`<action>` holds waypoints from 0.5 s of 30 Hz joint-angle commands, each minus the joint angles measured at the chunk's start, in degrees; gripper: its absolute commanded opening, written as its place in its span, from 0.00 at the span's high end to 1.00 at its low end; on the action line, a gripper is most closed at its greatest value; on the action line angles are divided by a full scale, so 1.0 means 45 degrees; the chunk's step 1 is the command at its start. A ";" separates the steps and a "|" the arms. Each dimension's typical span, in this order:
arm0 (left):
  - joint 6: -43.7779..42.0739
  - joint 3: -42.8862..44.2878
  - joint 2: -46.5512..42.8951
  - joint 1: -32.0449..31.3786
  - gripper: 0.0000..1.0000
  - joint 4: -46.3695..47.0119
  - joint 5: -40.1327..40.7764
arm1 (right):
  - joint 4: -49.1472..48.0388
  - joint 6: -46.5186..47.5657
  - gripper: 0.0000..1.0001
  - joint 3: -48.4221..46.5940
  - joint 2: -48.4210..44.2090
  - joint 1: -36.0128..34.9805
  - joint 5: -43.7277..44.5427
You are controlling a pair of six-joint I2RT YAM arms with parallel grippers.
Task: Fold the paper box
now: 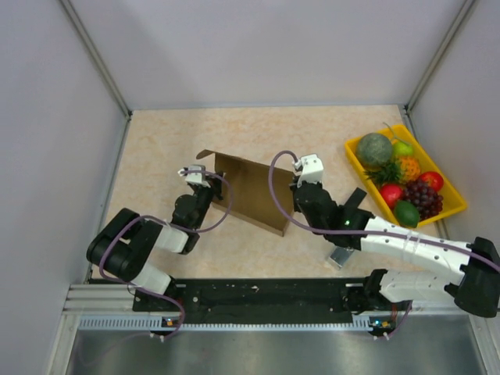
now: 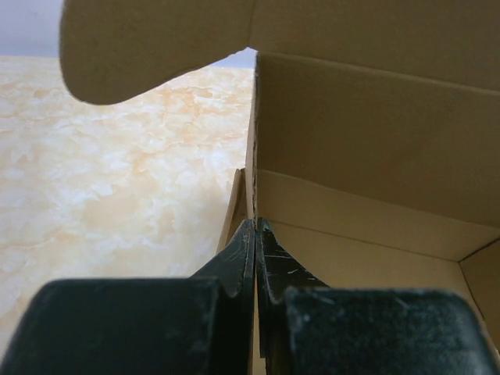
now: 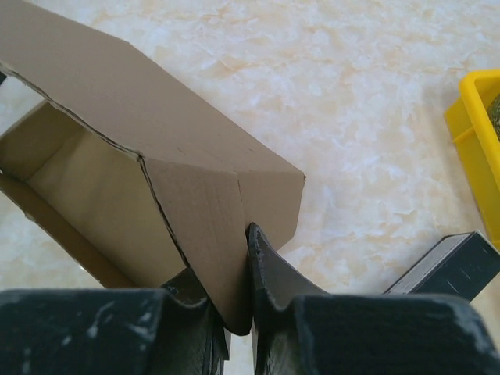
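Observation:
The corner flap slants across the fingers of the robot's right gripper with its far half bent away, so next the right gripper opens and pinches the flap straight by its near edge (image 3: 185,254).
The paper box (image 1: 254,191) is brown cardboard, partly formed and lying on its base in the middle of the table, with its lid raised. My left gripper (image 1: 209,184) is at its left end. In the left wrist view that gripper (image 2: 255,226) is shut on a thin upright wall edge of the paper box (image 2: 367,133), with a rounded flap (image 2: 148,47) hanging above. My right gripper (image 1: 295,189) is at the box's right end. In the right wrist view it (image 3: 234,262) is shut on a corner flap of the paper box (image 3: 203,195); the left finger is mostly hidden behind the flap.
A yellow tray (image 1: 455,205) of plastic fruit sits at the back right, and its corner (image 3: 476,133) shows in the right wrist view. A small dark block (image 1: 342,256) lies by the right arm. Grey walls enclose the marbled table (image 1: 156,148).

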State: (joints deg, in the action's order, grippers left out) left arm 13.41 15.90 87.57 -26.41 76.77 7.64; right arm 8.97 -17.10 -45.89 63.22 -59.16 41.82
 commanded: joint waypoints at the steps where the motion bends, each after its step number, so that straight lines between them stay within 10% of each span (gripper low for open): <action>1: 0.0184 -0.0252 -0.0221 -0.0087 1.00 0.3799 -0.0116 | 0.1049 -0.1491 0.93 -0.2124 0.0733 -0.0292 0.0509; 15: 0.0242 -0.0603 -0.0046 -0.0087 1.00 0.3936 0.0041 | 0.3416 -0.4752 1.00 -0.3339 0.0561 0.1307 -0.0797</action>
State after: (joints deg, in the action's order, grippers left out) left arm 13.63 15.05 87.11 -26.41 78.11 8.43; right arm 26.92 -28.36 -60.75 69.38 -56.38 42.83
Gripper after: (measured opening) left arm 0.009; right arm 0.050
